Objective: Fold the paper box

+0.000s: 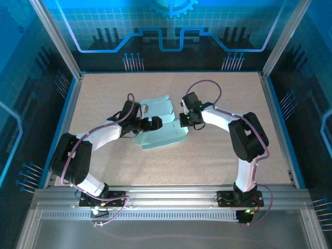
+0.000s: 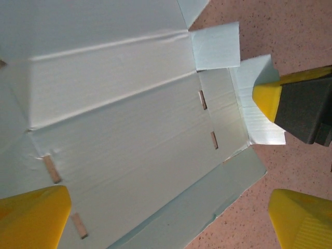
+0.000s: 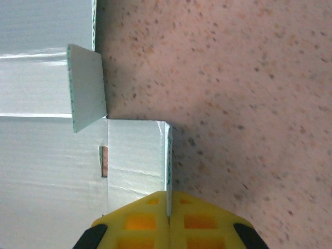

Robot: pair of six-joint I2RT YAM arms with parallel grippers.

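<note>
The box lies slanted with one end under my left gripper, so my right gripper will pull the box clear, then retake the box's end flap [image 3: 168, 155] to straighten it.
The pale light-blue paper box [image 1: 165, 137] lies partly folded in the middle of the table, with side walls raised and slots in its floor [image 2: 119, 114]. My right gripper [image 1: 185, 121] is at its right end, shut on the upright edge of an end flap [image 3: 167, 155]; the card edge runs down between the closed yellow fingertips [image 3: 150, 210]. In the left wrist view that right gripper's yellow tip [image 2: 267, 98] pinches the same flap. My left gripper [image 1: 155, 123] hovers over the box floor, open, with its yellow fingers [image 2: 31, 218] wide apart and nothing between them.
The speckled beige tabletop [image 1: 218, 161] has free room in front of and to the right of the box. Blue walls with metal posts [image 1: 57, 41] enclose the table on three sides, and a metal rail [image 1: 171, 194] runs along the near edge.
</note>
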